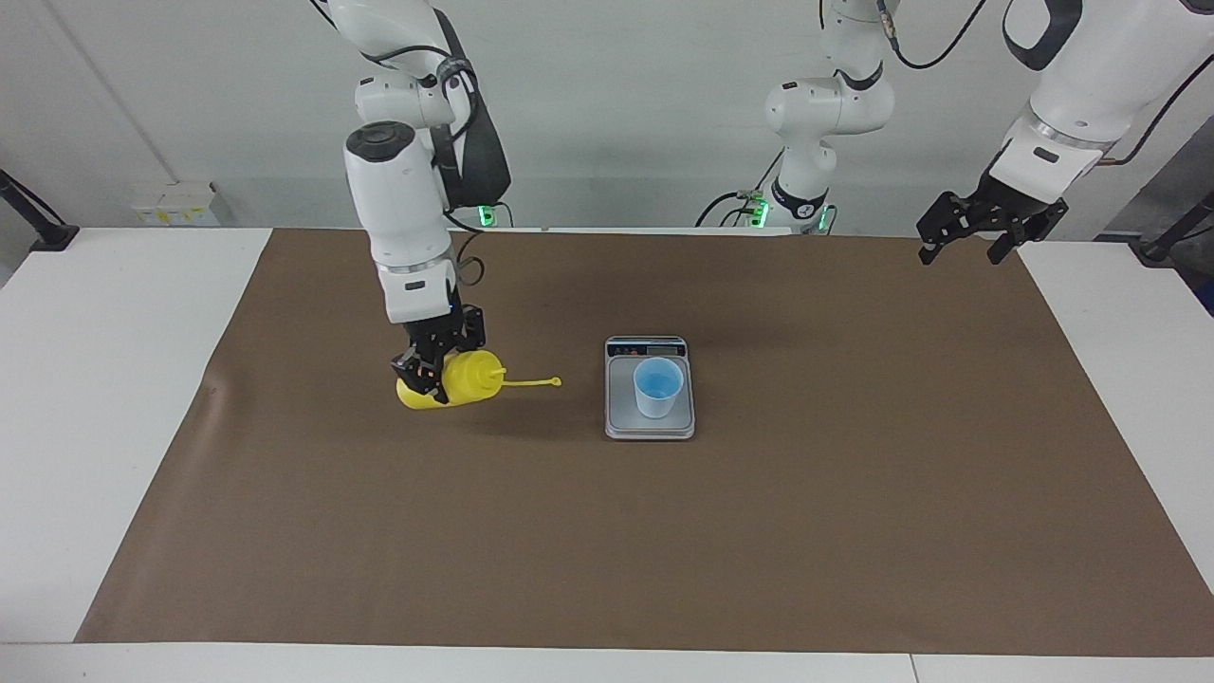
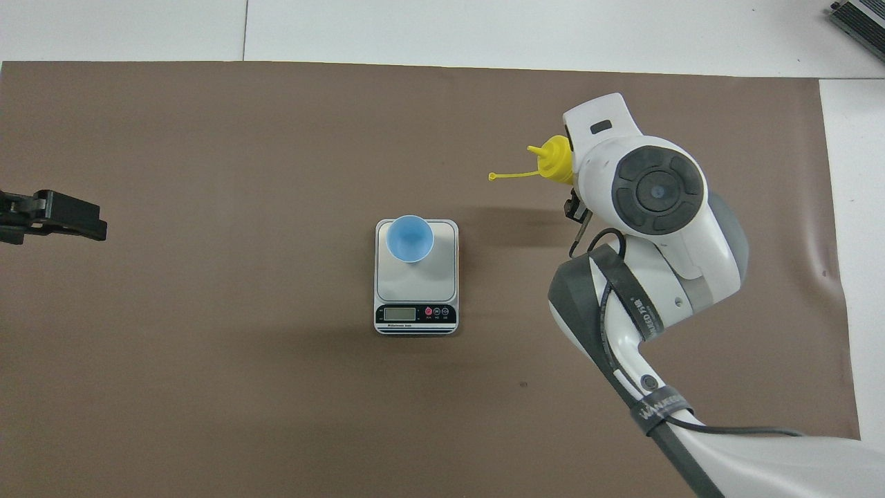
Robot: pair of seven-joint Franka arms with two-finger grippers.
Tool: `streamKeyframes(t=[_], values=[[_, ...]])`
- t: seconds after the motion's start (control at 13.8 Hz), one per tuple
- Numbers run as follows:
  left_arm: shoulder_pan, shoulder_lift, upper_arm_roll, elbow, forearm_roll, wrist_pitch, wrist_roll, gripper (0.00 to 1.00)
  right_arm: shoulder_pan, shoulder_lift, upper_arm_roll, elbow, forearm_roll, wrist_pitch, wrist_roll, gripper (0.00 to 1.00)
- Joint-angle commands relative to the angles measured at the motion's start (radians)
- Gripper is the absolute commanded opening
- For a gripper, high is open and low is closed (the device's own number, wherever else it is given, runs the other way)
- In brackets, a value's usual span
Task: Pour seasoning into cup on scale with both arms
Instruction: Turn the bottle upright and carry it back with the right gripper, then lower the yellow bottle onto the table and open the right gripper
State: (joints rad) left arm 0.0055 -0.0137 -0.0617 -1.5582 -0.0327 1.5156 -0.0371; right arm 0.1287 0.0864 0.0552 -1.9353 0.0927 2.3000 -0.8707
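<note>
The robot's right gripper should set the yellow seasoning bottle upright midway between the scale and its arm's edge of the mat (image 2: 652, 272).
My right gripper (image 1: 432, 368) is shut on the yellow seasoning bottle (image 1: 465, 377), low over the mat toward the right arm's end of the table. The bottle is tilted, nozzle toward the scale, and its tethered cap (image 1: 555, 381) sticks out sideways. In the overhead view only the bottle's top (image 2: 555, 156) shows; the wrist hides the body. The pale blue cup (image 1: 657, 387) (image 2: 410, 238) stands upright on the silver scale (image 1: 623, 423) (image 2: 415, 289), apart from the bottle. My left gripper (image 1: 967, 239) (image 2: 48, 218) waits open in the air over the mat's edge at the left arm's end.
A brown mat (image 1: 607, 531) covers most of the white table (image 1: 104, 379). The scale's display strip (image 2: 415, 315) faces the robots. A socket box (image 1: 175, 202) sits by the wall, and a dark device (image 2: 861, 17) at the table's corner.
</note>
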Motion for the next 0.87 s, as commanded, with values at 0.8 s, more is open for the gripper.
streamKeyframes(t=[0.8], values=[[0.007, -0.017, -0.004, -0.019, 0.013, -0.002, 0.005, 1.0, -0.458, -0.097, 0.009, -0.276, 0.976, -0.205, -1.146, 0.0]])
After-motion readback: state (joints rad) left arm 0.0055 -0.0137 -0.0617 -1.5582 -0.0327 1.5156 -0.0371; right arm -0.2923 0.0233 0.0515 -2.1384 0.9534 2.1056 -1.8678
